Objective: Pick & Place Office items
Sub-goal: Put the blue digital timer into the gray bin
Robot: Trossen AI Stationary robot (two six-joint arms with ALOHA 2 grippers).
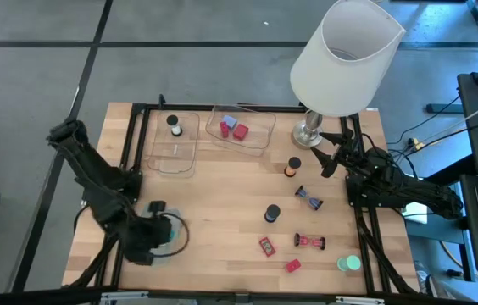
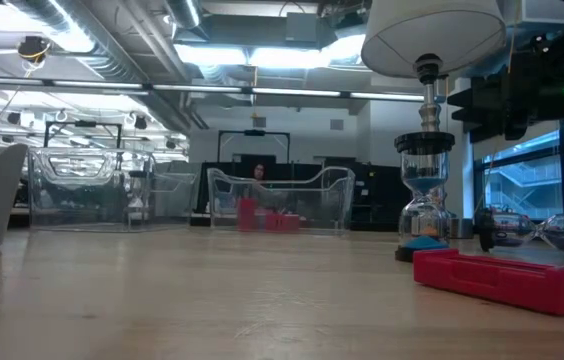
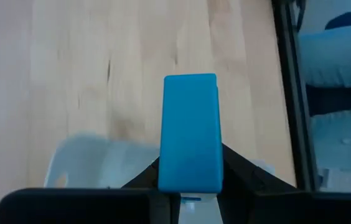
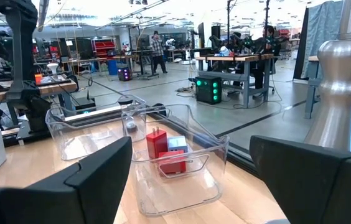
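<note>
The robot's left gripper should release the blue block inside the pale tray (image 1: 147, 249) near the front edge of the table.
My left gripper (image 3: 191, 171) is shut on a bright blue block (image 3: 191, 124) over the table's near left part, where the high view shows that gripper (image 1: 161, 230). Other office items lie on the right half: upright hourglasses with black ends (image 1: 272, 213) (image 1: 293, 167), a red block (image 1: 267, 246), hourglasses lying on their sides (image 1: 309, 199) (image 1: 310, 242), a small red piece (image 1: 293, 265) and a teal piece (image 1: 349, 263). Red and blue blocks (image 4: 166, 149) lie in a clear tray (image 1: 241, 131). My right gripper (image 1: 332, 157) waits open by the lamp's base. My left gripper pinches the blue block's two long sides (image 3: 169, 168) between its two fingers, at the end nearest the wrist. The fingers slant downward and lie along the block, most of which sticks out past the fingertips. The block looks lifted clear of the table.
A big white lamp (image 1: 345, 55) stands at the far right on a metal base (image 1: 308, 131). A second clear tray (image 1: 175, 144) at the far left holds a small upright hourglass (image 1: 175, 127). A pale tray (image 3: 88, 165) lies under my left gripper. The table's middle is bare wood.
</note>
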